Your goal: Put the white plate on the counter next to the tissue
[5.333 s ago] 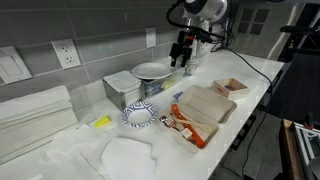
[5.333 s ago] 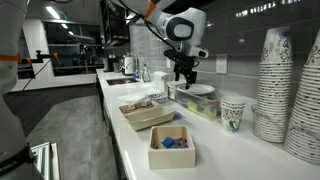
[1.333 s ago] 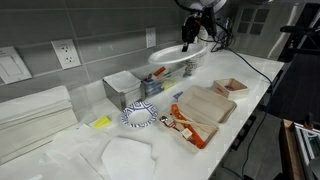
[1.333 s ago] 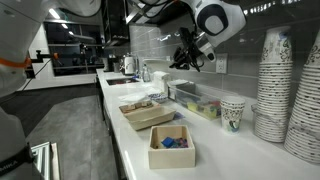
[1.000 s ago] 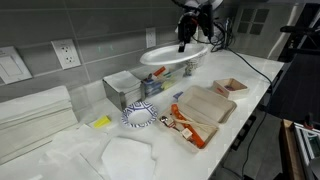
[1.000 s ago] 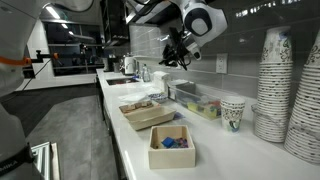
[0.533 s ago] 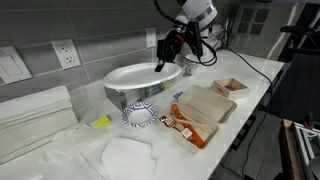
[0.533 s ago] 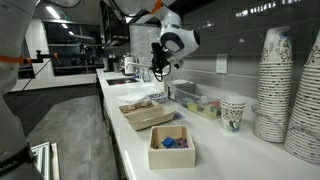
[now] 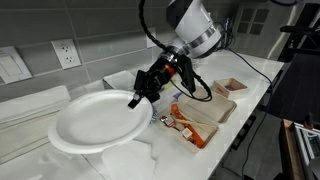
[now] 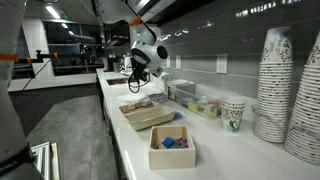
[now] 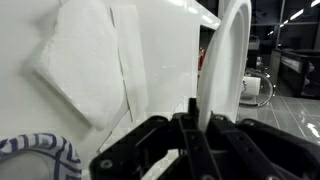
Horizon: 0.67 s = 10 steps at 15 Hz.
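My gripper has the white plate. It will set the plate down on the counter (image 9: 79, 175) beside the tissue, on the side of the tissue away from the wooden trays. The plate is now still well above the counter, so it's too early to let go.
The white plate (image 9: 95, 121) hangs level, still well above the counter (image 9: 252, 70). My gripper (image 9: 138, 98) is shut on its right rim. Under and just in front of the plate lies the tissue (image 9: 140, 161), partly covered by it. In the wrist view the white plate (image 11: 225, 60) stands edge-on between my gripper's fingers (image 11: 196, 118), and the tissue (image 11: 85, 60) lies flat on the counter (image 11: 165, 50) beside it. A corner of the blue-patterned bowl (image 11: 35, 156) shows at the lower left. In an exterior view my gripper (image 10: 139, 75) is far down the counter; the plate is too small to make out there.
Wooden trays (image 9: 205, 105) with orange items and a small light box with a red label (image 9: 230, 87) sit to the right of the plate. Folded paper towels (image 9: 35, 112) lie by the wall. Stacked paper cups (image 10: 290, 90), a cup (image 10: 232, 112) and a wooden box (image 10: 172, 145) stand at the other end.
The arm has swung the plate away from above the metal container, along the counter, until it hangs over the tissue. The grip, shut before, is still shut.
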Motion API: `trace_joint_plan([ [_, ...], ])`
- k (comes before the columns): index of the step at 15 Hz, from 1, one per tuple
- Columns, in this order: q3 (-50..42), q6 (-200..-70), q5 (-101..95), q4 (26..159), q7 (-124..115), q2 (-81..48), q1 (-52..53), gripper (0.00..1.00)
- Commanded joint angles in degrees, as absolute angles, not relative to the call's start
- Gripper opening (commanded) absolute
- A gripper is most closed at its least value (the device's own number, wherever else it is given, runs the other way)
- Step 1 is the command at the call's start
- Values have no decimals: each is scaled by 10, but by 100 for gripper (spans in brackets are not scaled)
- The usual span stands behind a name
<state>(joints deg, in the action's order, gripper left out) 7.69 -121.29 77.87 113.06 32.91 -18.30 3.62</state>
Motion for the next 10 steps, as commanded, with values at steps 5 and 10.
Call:
trace_joint_plan([
  [5,68,-1227,788,1142,338,-175,51,5],
  [10,79,-1259,779,1131,353,-198,78,1],
])
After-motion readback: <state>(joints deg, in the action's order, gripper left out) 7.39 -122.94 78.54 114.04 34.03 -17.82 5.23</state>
